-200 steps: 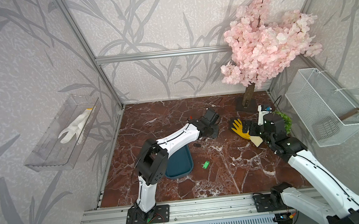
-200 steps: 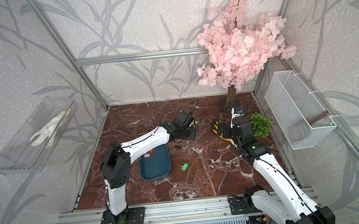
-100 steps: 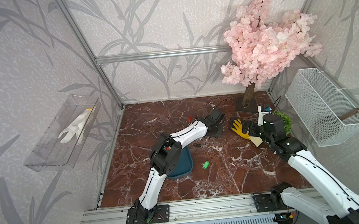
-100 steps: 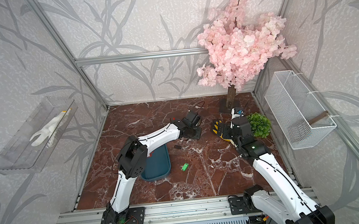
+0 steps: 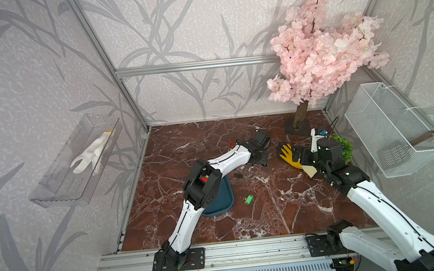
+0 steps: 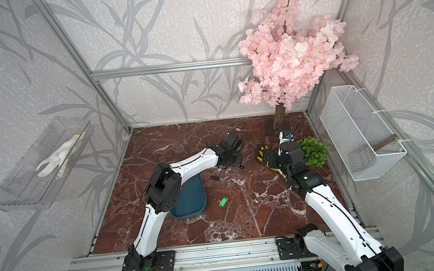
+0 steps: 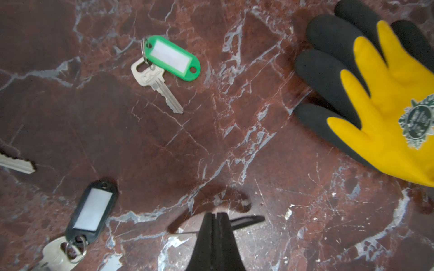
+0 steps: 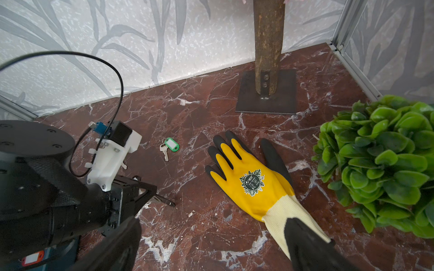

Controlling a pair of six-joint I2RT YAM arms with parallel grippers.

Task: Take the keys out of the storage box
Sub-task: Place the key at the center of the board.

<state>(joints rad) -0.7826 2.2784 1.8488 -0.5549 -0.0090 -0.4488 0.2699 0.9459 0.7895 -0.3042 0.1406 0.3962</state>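
Observation:
Next, my left gripper sets down the black-tagged key on the marble (image 5: 262,158) (image 7: 205,171) between the other black-tagged key and the glove.
The storage box (image 5: 218,198) is a dark teal tray, half hidden under my left arm's elbow; a red-tagged key (image 8: 32,258) lies in its corner. Out on the marble floor lie a green-tagged key (image 7: 170,58), a black-tagged key (image 7: 92,208) and, nearer the box, another green-tagged key (image 5: 248,199). A bare key blade (image 7: 16,164) pokes in at the wrist view's edge. My left gripper (image 7: 215,213) hangs low over the floor beyond the box, jaws pressed shut, another black-tagged key held between them. My right gripper (image 8: 211,246) stands open over the glove's cuff.
A yellow and black work glove (image 8: 253,180) lies flat between the two grippers. A green plant (image 8: 387,164) and the blossom tree's metal base (image 8: 266,93) stand at the back right. A white wire basket (image 5: 389,130) and a clear tray (image 5: 77,160) holding a white glove hang on the side walls.
My left gripper has shifted right, towards the yellow glove, and the left arm's elbow has swung right over the storage box. The right arm has stayed still.

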